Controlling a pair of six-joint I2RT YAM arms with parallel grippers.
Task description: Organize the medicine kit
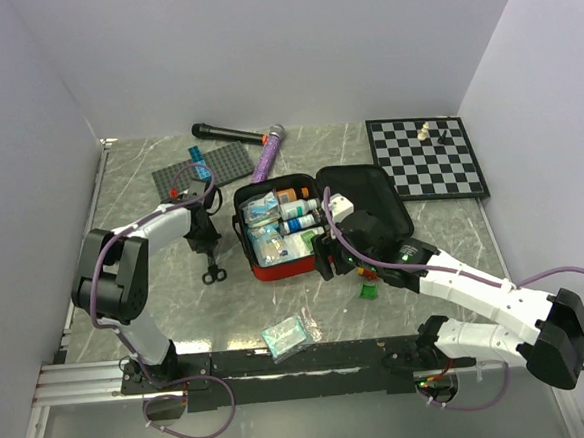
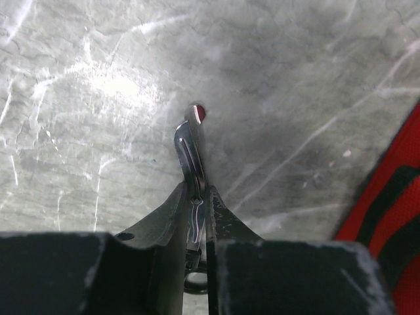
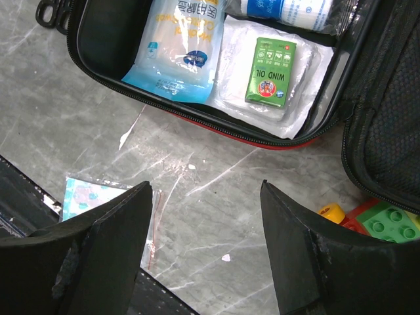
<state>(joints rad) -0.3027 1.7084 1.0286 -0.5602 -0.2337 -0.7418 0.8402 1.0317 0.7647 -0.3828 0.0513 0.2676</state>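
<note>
The scissors will leave my left gripper inside the red medicine kit, on the packets (image 1: 276,226) beside the small bottles.
The red medicine kit (image 1: 274,271) lies open in the middle of the table, its black lid (image 1: 371,195) folded out to the right. It holds packets, small bottles and a green Wind Oil box (image 3: 271,80). My left gripper (image 1: 209,247) is left of the kit and shut on a pair of metal scissors (image 2: 192,151), blades pointing away; the black handle loops (image 1: 214,276) show below the fingers. My right gripper (image 1: 333,260) is open and empty over the table at the kit's front right corner, as the right wrist view (image 3: 206,190) also shows. A clear packet (image 1: 286,337) lies near the front edge.
A grey studded baseplate (image 1: 203,171), a black microphone (image 1: 224,134) and a purple microphone (image 1: 266,153) lie at the back left. A chessboard (image 1: 428,159) with pieces is at the back right. Green, red and yellow toy bricks (image 3: 377,220) sit beside the lid.
</note>
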